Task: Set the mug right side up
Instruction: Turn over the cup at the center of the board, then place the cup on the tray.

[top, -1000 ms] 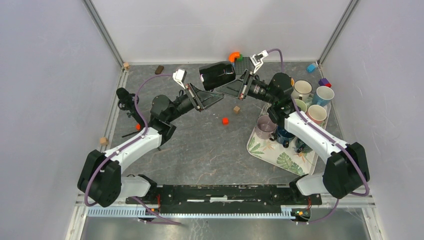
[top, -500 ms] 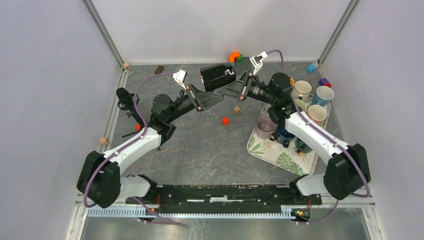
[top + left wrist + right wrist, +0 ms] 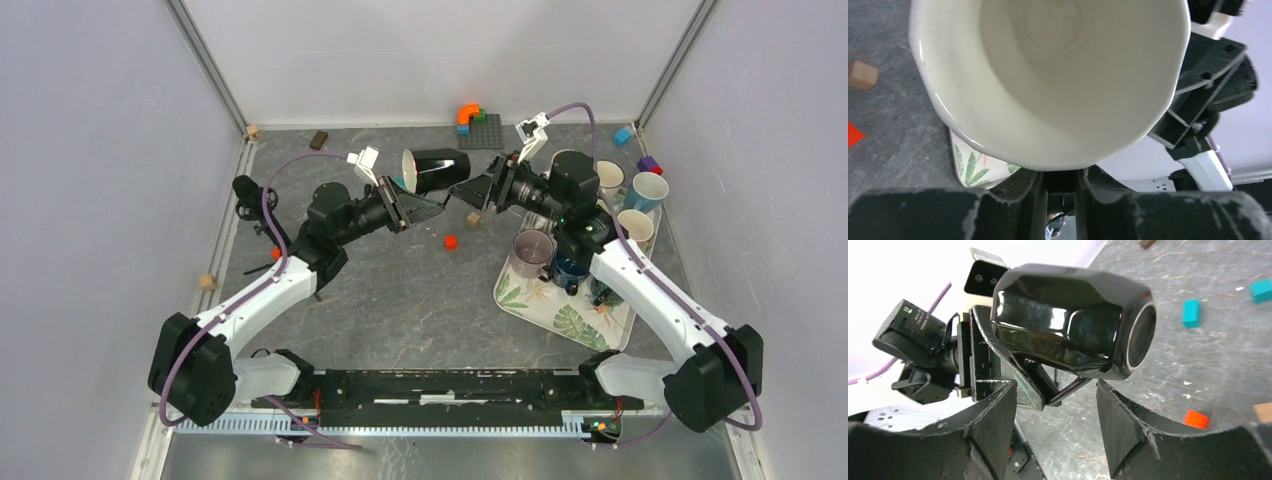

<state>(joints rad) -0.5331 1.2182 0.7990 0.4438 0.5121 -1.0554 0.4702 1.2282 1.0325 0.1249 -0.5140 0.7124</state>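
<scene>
I should use my left gripper to set the black mug free on the leaf-print tray [image 3: 546,303] [image 3: 996,169], at a spot just in front of the grey mug. The black mug now hangs above the table's back.
The mug [image 3: 435,168] is black outside and cream inside, and it hangs on its side above the back of the table. Its mouth faces left, toward my left wrist camera, where the mug's cream inside [image 3: 1048,75] fills the view. My left gripper [image 3: 408,203] is shut on the mug's handle, just under the rim [image 3: 1062,176]. My right gripper [image 3: 478,190] stands open just right of the mug's base and touches nothing. In the right wrist view the mug [image 3: 1068,320] hangs above and beyond the right gripper [image 3: 1055,397], whose jaws stand wide apart.
A leaf-print tray [image 3: 560,318] at the right holds several upright mugs, one of them grey [image 3: 530,250]. A red block [image 3: 450,241] and a wooden cube [image 3: 472,219] lie under the arms. A dark baseplate with an orange piece [image 3: 480,128] sits at the back wall.
The right gripper has opened, let go of the mug and drawn back to the right. The left gripper alone now holds the mug, which has shifted down a little.
</scene>
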